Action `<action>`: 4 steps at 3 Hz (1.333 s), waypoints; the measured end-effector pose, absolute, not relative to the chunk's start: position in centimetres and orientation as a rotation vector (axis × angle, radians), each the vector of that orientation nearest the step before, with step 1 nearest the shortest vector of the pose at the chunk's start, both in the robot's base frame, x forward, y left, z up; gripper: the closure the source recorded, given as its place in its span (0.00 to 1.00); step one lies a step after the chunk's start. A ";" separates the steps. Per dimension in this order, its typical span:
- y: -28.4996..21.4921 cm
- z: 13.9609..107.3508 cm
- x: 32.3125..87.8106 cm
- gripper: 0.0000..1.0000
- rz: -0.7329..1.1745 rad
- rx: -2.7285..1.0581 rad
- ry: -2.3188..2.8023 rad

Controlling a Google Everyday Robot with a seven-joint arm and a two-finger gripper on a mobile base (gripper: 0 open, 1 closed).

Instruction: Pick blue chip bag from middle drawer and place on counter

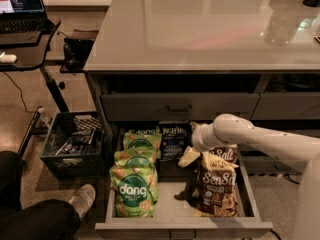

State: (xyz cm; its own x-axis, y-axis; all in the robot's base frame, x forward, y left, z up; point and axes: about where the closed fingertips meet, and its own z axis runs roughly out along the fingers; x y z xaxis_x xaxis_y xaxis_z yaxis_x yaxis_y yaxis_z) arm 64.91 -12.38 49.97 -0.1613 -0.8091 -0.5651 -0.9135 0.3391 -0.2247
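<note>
The blue chip bag's upper part (179,136), toward the Sea Salt bags, is the next spot my gripper should move to, and it should close there.
The blue chip bag (173,139) stands upright at the back of the open middle drawer (184,227), between the green "dang" bags (134,184) and the "Sea Salt" bags (216,189). My white arm reaches in from the right. The gripper (192,153) hangs over the drawer, just right of the blue bag and above the left edge of the Sea Salt bags. It holds nothing that I can see. The light-grey counter (200,29) spreads above the drawers.
A closed drawer with a handle (179,107) sits above the open one. A dark crate (74,145) stands on the floor at left. A black desk with a laptop (20,14) is at far left. A person's leg and shoe (82,200) are at bottom left.
</note>
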 end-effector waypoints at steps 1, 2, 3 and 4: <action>-11.6 46.9 66.0 0.00 0.230 -1.510 2.019; -10.9 44.9 67.1 0.00 0.245 -1.520 2.016; -10.3 43.5 68.3 0.00 0.254 -1.529 1.983; -9.8 42.7 69.4 0.00 0.262 -1.539 1.959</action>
State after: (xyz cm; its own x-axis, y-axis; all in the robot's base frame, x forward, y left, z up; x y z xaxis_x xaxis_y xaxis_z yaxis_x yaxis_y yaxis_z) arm 69.36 -9.80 42.70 -0.1229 -0.8045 -0.5810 -0.9289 0.2994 -0.2181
